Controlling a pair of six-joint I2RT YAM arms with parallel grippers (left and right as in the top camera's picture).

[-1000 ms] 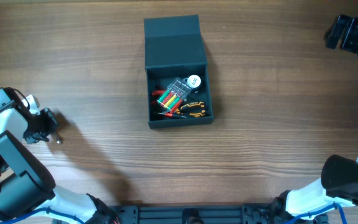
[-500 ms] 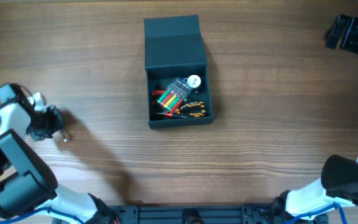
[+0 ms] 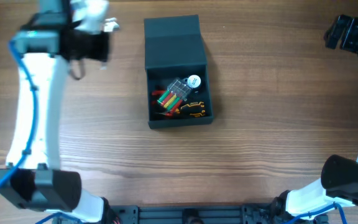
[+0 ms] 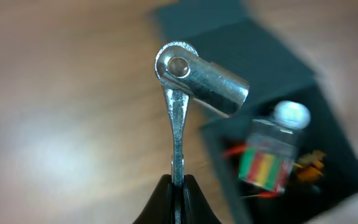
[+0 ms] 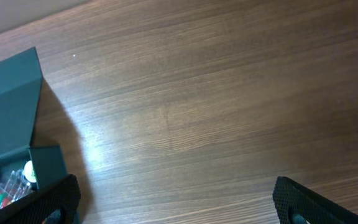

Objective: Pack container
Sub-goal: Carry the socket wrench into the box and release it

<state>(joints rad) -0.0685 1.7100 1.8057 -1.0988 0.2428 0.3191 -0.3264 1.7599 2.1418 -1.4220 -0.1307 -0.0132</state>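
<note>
The robot's left gripper will release the socket wrench in the container (image 3: 178,107) (image 4: 287,177) between the clear case and the orange-handled pliers.
The container (image 3: 180,121), a dark teal box, stands mid-table with its flap lid (image 3: 173,38) folded back. Inside lie a clear case of coloured bits (image 3: 173,93), a white round piece (image 3: 193,80) and orange-handled pliers (image 3: 194,107). My left gripper (image 3: 97,46) hovers left of the lid. In the left wrist view it (image 4: 177,181) is shut on the flat handle of a metal socket wrench (image 4: 201,81), which points toward the container (image 4: 272,59). My right gripper (image 5: 182,205) is open over bare wood at the far right (image 3: 347,34), with nothing between its fingers.
Wooden tabletop (image 3: 272,149) all around the container. The left arm (image 3: 33,112) stretches along the left side of the table. The right arm's base (image 3: 347,180) sits at the near right edge. The right wrist view catches the lid (image 5: 8,106) at its left edge.
My left arm has swung from the near-left part of the table up to beside the container's lid, carrying the socket wrench. The right arm has not moved.
</note>
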